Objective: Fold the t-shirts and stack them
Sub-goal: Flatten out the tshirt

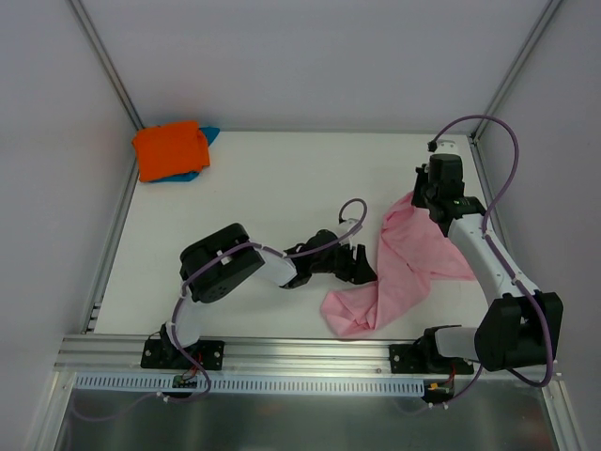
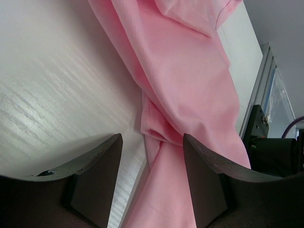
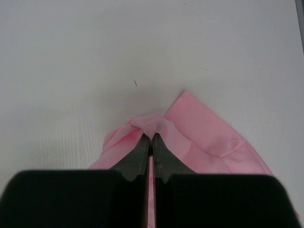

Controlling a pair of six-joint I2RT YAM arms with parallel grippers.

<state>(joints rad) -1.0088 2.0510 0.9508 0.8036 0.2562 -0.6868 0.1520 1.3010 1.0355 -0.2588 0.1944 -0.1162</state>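
Observation:
I need to use my left gripper to pinch the t-shirt fold's corner (image 2: pixel 145 130) and drag it away from my right gripper, because the pink t-shirt lies bunched with a twisted edge.
The light pink t-shirt (image 1: pixel 406 258) lies bunched and stretched diagonally on the right half of the white table (image 1: pixel 272 188). At the shirt's far end, my right gripper (image 1: pixel 424 201) is shut on a pinch of the pink cloth (image 3: pixel 153 122), which bulges over its fingertips. My left gripper (image 1: pixel 362 265) sits low at the shirt's left edge. Its jaws stand open with a twisted fold of the pink t-shirt (image 2: pixel 164 128) lying between them, neither finger pressing it. A folded bright orange t-shirt (image 1: pixel 169 148) rests on a teal-blue t-shirt (image 1: pixel 209 135) in the far left corner.
Aluminium frame rails (image 1: pixel 108 240) run along the table's left, right and near edges. Grey walls enclose the back and sides. The right arm's base and mount (image 2: pixel 266 142) show beyond the pink cloth in the left wrist view.

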